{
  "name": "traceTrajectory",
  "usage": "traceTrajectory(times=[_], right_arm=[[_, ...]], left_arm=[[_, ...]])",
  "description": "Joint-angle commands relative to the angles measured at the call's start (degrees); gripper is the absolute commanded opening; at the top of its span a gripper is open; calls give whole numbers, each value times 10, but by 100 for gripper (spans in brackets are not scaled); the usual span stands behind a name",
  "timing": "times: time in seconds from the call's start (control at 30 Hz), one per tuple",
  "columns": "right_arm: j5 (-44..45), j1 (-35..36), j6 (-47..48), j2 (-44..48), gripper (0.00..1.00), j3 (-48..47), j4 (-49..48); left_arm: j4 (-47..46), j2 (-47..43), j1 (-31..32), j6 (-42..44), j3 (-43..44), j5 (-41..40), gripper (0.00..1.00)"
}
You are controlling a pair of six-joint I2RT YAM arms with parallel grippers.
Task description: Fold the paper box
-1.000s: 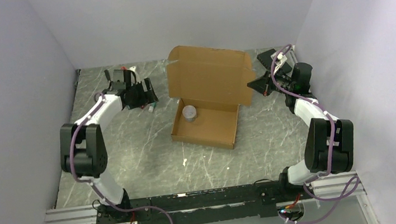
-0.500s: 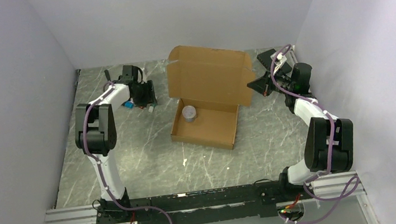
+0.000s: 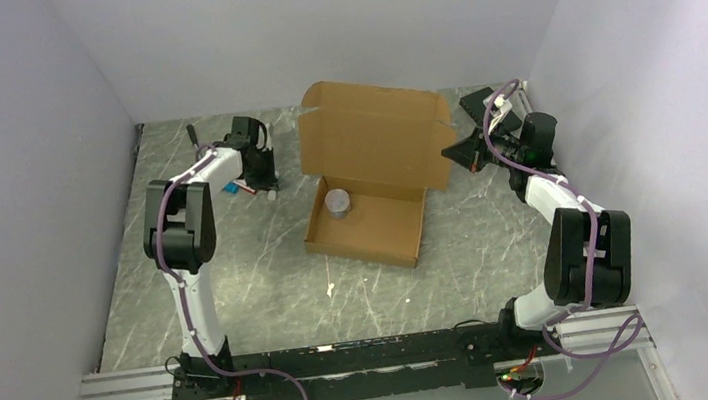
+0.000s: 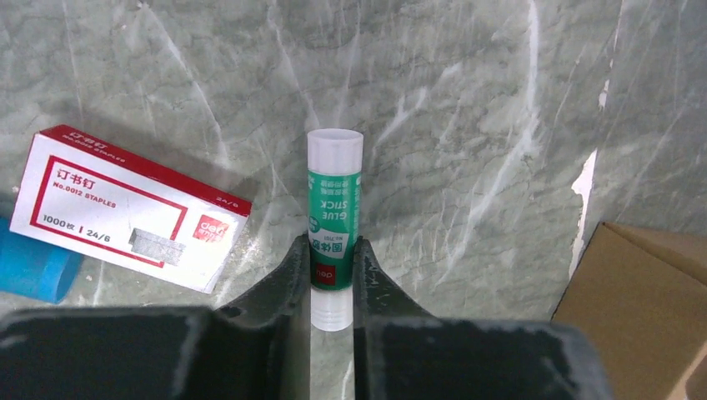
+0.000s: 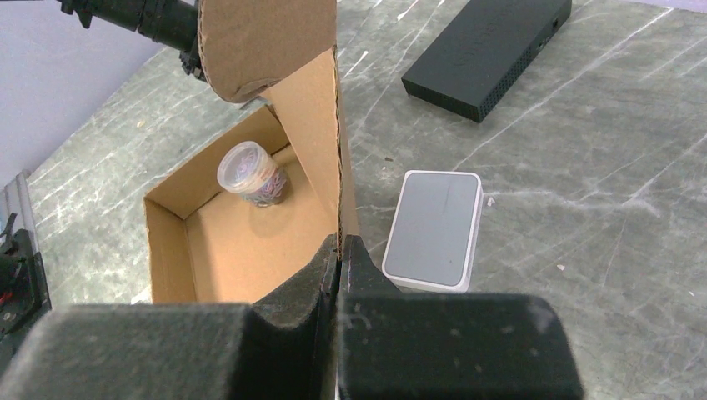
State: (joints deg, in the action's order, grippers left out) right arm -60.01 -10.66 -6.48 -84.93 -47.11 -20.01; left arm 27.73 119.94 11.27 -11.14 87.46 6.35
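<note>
Next, my left gripper drops the green glue stick inside the tray, between the clear tub and the tray's front side (image 3: 334, 229).
The paper box (image 3: 373, 226) is brown corrugated cardboard at the middle of the table, a shallow tray with its lid (image 3: 374, 142) standing upright behind it. My right gripper (image 3: 453, 151) is shut on the lid's right edge; the right wrist view shows the cardboard edge (image 5: 338, 167) pinched between the closed jaws of the right gripper (image 5: 338, 242). My left gripper (image 3: 265, 175) is left of the box, low over the table. In the left wrist view the left gripper (image 4: 333, 246) has both fingers pressed against a green glue stick (image 4: 334, 187) lying on the table.
A small clear tub (image 5: 250, 171) of paper clips stands inside the tray. A white case (image 5: 435, 229) and a black slab (image 5: 488, 50) lie behind the box. A red-and-white staples box (image 4: 125, 208) and a blue object (image 4: 29, 267) lie left of the glue stick.
The left arm has swung in over the items left of the box, and its jaws have closed onto the glue stick. The right arm and the box have not moved.
</note>
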Motion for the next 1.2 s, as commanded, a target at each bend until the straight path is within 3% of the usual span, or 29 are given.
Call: traceTrajectory(times=[0.0,0.07,0.33,0.53,0.73,0.9,1.17], right_arm=[[-5,3,8,2,0,-11,-16],[-6,3,7,2,0,-11,-16],[-8,3,8,5,0,-12,-16],[-10,3,7,4,0,-11,-17],[-11,3,5,6,0,-11,-18],[-11,3,2,6,0,-11,-20],[-13,3,2,7,0,-11,-21]], left_arm=[[9,-5,10,1,-15,-51,7],[-6,-35,14,-10,-44,-60,1],[-88,-213,20,-69,-213,-41,0],[-201,-392,20,-130,-397,31,0],[-381,-537,20,-202,-557,178,0],[-454,-563,33,-242,-586,262,0],[-441,-506,137,-230,-542,190,0]])
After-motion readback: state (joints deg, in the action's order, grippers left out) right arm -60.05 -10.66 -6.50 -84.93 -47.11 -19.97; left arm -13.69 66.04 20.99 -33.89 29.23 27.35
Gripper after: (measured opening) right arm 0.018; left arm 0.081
